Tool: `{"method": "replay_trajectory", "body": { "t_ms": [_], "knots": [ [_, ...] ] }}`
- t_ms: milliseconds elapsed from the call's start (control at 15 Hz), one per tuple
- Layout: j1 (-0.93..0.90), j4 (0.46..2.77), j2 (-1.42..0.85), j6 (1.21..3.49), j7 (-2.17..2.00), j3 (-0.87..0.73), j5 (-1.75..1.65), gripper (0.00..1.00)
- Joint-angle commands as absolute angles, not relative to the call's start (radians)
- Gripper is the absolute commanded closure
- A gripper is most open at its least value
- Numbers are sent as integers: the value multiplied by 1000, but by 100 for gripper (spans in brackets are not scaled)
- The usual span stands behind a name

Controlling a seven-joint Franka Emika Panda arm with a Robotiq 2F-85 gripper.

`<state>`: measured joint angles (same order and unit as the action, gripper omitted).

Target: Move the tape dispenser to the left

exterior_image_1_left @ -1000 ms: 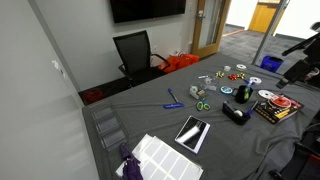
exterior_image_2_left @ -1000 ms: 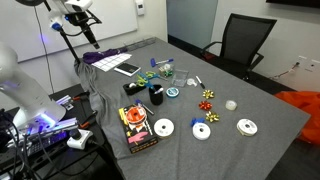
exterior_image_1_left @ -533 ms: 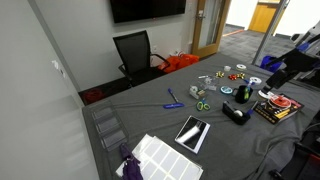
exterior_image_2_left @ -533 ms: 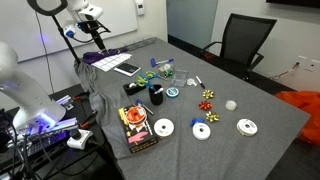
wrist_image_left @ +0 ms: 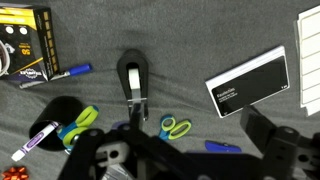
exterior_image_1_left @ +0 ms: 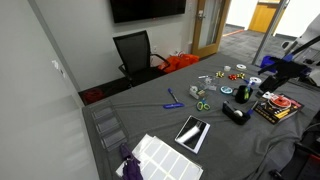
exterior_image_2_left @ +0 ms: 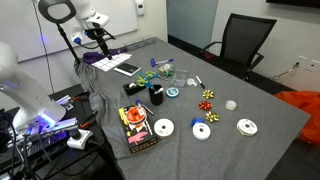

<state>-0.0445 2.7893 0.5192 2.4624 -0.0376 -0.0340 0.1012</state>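
The black tape dispenser is next for my gripper, which should go to it and close across its sides at its white strip [exterior_image_1_left: 239,113] [wrist_image_left: 134,78], near the dispenser's rounded end.
The tape dispenser [wrist_image_left: 133,80] is black and elongated, with a white strip on top. It lies on the grey cloth in the middle of the wrist view, and shows in both exterior views [exterior_image_1_left: 235,113] [exterior_image_2_left: 133,88]. My gripper [wrist_image_left: 190,155] is open and empty. Its dark fingers fill the bottom of the wrist view, well above the table. In both exterior views the gripper [exterior_image_1_left: 275,72] [exterior_image_2_left: 102,38] hangs high over the table, roughly above the dispenser.
A dark tablet [wrist_image_left: 252,82] lies right of the dispenser. Green-blue scissors [wrist_image_left: 176,127] and a blue marker [wrist_image_left: 70,72] lie close by, with a black-yellow box [wrist_image_left: 25,45] at top left. A small black cup [exterior_image_2_left: 156,96] stands beside the dispenser. Discs and bows lie further along the table.
The arm has swung in from the table's edge and come lower, toward the cluttered end. Nothing on the table has moved.
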Motion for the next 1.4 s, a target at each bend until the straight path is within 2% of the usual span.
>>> {"method": "replay_trajectory", "body": {
  "t_ms": [0,533,1333],
  "knots": [
    [-33,2789,311,2611,21,-49,97,0],
    [-21,2714,-64,2832,123,-68,118,0],
    [41,2567,-382,2997,126,-74,-14,0]
  ]
}}
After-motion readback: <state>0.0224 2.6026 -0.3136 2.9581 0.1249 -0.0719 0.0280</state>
